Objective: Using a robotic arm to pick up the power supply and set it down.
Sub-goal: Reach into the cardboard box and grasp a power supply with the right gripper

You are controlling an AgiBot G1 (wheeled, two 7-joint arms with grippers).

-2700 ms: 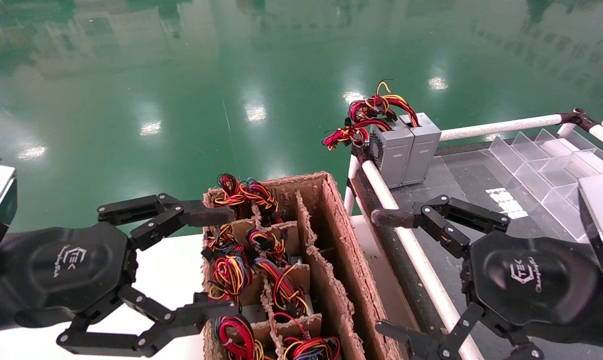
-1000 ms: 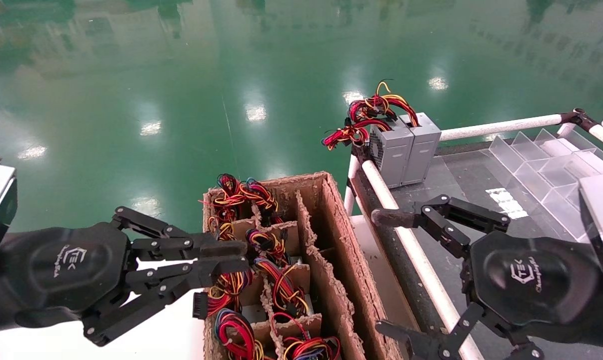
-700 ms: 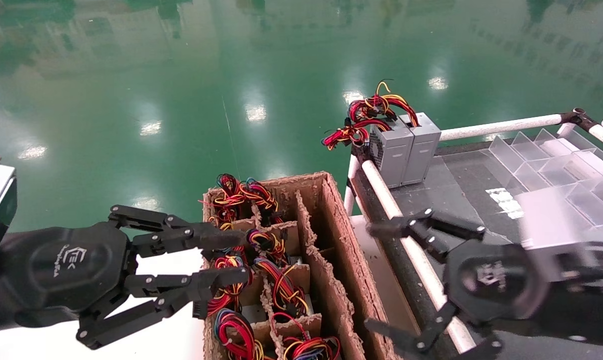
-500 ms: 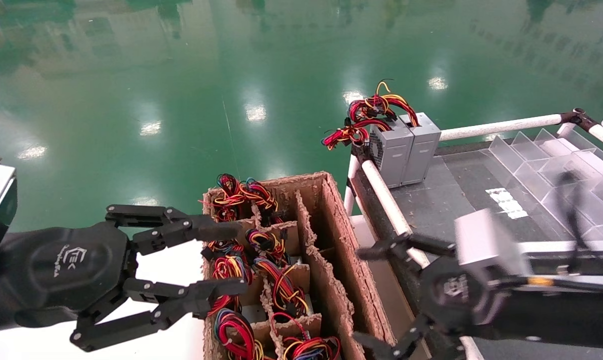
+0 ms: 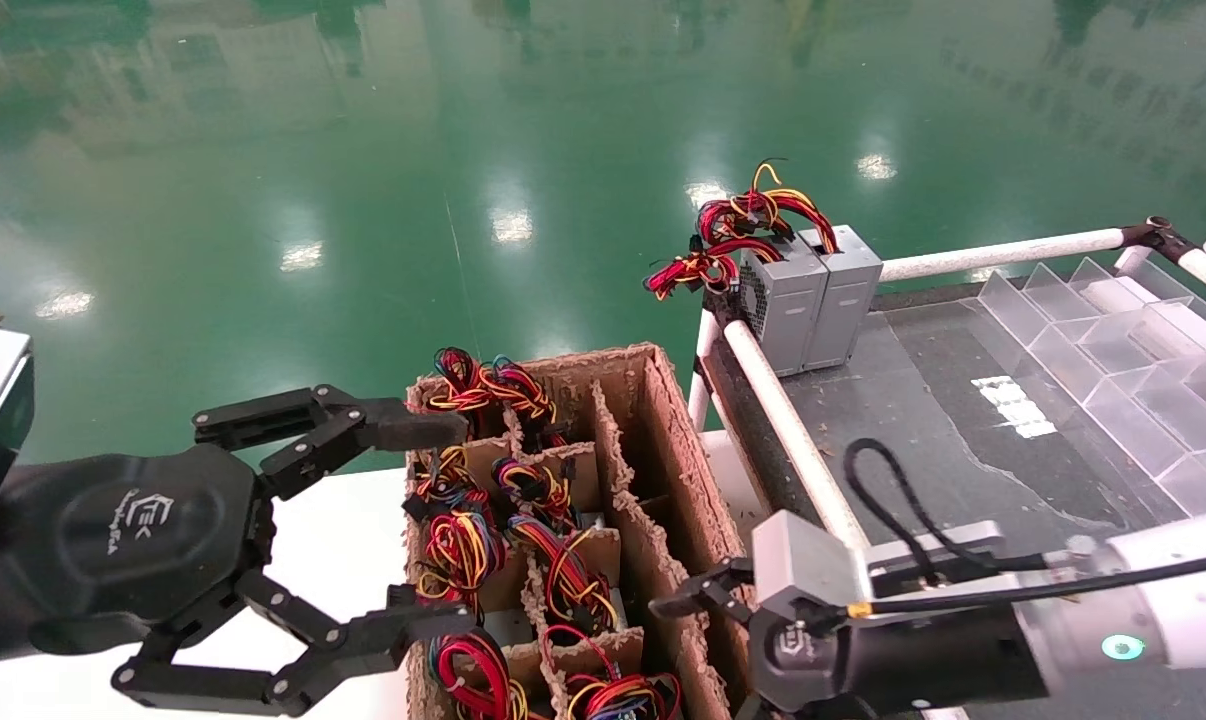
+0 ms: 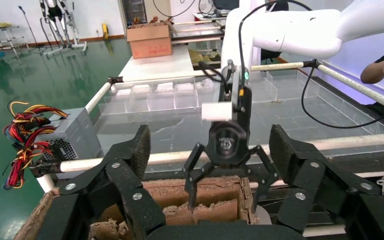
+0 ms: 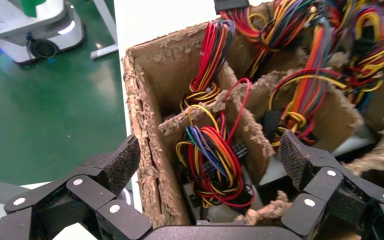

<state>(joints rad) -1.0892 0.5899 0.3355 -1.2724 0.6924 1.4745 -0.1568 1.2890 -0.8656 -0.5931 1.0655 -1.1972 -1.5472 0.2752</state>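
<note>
The right gripper should close on the wire bundle's upper part (image 5: 619, 689) (image 7: 211, 145), below its upright red loop, so that it can lift the power supply at the box's near end.
The power supply (image 7: 215, 212) sits low in a cell of the cardboard box, its looped bundle of red, yellow, orange and blue wires (image 7: 211, 159) on top; in the head view this bundle (image 5: 613, 694) is at the box's near end. My right gripper (image 7: 207, 159) hovers open over that cell, one finger outside the box wall, the other over the neighbouring cell, touching nothing. From the head it shows at the box's near right side (image 5: 701, 655). My left gripper (image 5: 445, 525) is open at the box's left wall, holding nothing.
The cardboard box (image 5: 663, 440) holds several more wire bundles between torn dividers. Two grey power supplies (image 5: 811, 295) stand at the far corner of the dark table behind a white pipe rail (image 5: 788, 425). Clear plastic bins (image 5: 1113, 340) line the table's right side.
My right arm swung from the table's right side leftwards and down to the box's near end, gripper turned toward the cells. My left gripper closed fully, then opened wide again in place.
</note>
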